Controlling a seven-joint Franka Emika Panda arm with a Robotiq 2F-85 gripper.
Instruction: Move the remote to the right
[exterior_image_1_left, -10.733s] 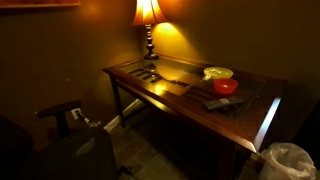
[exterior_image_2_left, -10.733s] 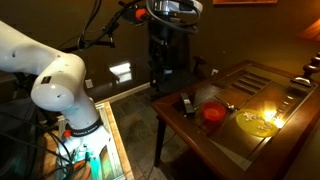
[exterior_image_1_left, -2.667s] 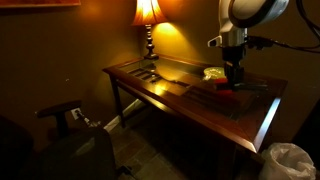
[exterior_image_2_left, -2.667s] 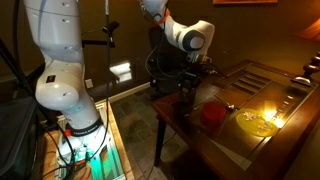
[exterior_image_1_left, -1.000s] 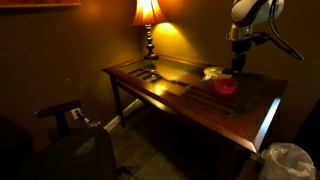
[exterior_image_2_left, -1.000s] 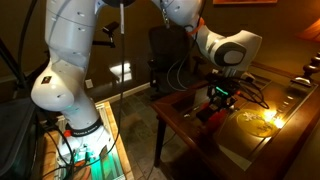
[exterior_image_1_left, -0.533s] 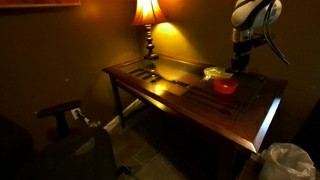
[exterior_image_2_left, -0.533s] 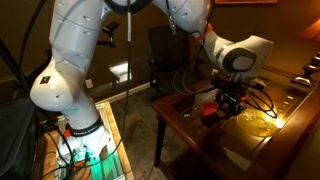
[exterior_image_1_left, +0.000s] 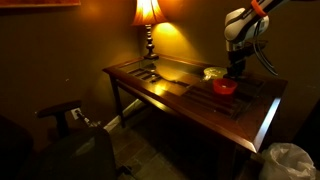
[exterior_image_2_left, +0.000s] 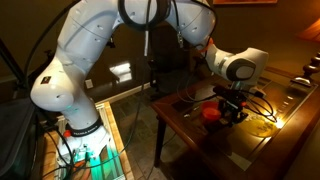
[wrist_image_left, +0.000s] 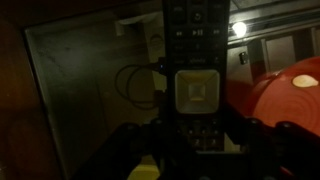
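Observation:
The remote will go down between the pale yellow-green bowl and the red bowl (exterior_image_1_left: 218, 82), where I should set it with my gripper.
In the wrist view the remote (wrist_image_left: 195, 60), a dark slab with rows of buttons and a pale square pad, runs up the middle of the picture. My gripper (wrist_image_left: 197, 135) is shut on its lower end, with a dark finger on each side. The red bowl (wrist_image_left: 285, 95) lies just to the right of it. In both exterior views the gripper (exterior_image_1_left: 236, 68) (exterior_image_2_left: 232, 106) hangs low over the table. It is beside the red bowl (exterior_image_1_left: 225, 86) (exterior_image_2_left: 209, 112) and near the pale yellow-green bowl (exterior_image_1_left: 217, 73) (exterior_image_2_left: 258, 122). The remote is too dark to make out in those views.
The dark wooden table (exterior_image_1_left: 160, 90) has a glass top and a raised rim. A lit lamp (exterior_image_1_left: 148, 12) stands at its far corner. A chair (exterior_image_1_left: 65, 112) and a white bag (exterior_image_1_left: 290, 160) stand on the floor. Cables (wrist_image_left: 130, 85) show through the glass.
The gripper has come well down, picked up the remote and carried it a short way past the red bowl toward the pale bowl. The jaws have closed on the remote.

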